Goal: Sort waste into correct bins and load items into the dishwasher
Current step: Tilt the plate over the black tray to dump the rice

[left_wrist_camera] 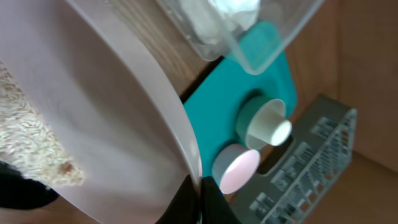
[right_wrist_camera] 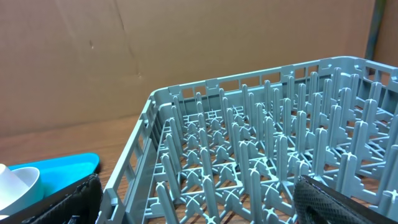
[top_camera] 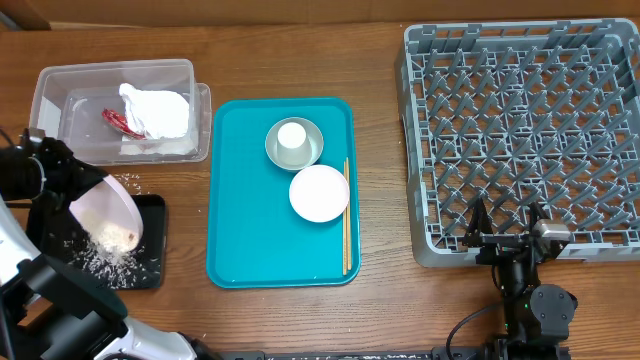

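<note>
The robot's left gripper should release the large white plate on the teal tray's bare corner [top_camera: 250,240] nearest the black tray.
My left gripper [top_camera: 82,192] is shut on the rim of the large white plate [top_camera: 108,215], which tilts over the black tray [top_camera: 152,268]. Rice [top_camera: 115,238] clings to the plate's low edge and lies scattered in the tray. In the left wrist view the fingertips [left_wrist_camera: 200,186] pinch the plate [left_wrist_camera: 112,124], with rice [left_wrist_camera: 25,137] at its left. The clear tub [top_camera: 60,110] holds the white napkin [top_camera: 158,112] and the red wrapper [top_camera: 122,122]. My right gripper [top_camera: 507,222] is open and holds nothing at the front edge of the grey dish rack [top_camera: 520,130].
The teal tray [top_camera: 240,220] carries a grey bowl [top_camera: 272,150] with a white cup [top_camera: 291,137] in it, a smaller white dish [top_camera: 319,193] and chopsticks [top_camera: 346,215] along its right side. The right wrist view shows the rack's pegs [right_wrist_camera: 261,143] and the teal tray's corner [right_wrist_camera: 62,168].
</note>
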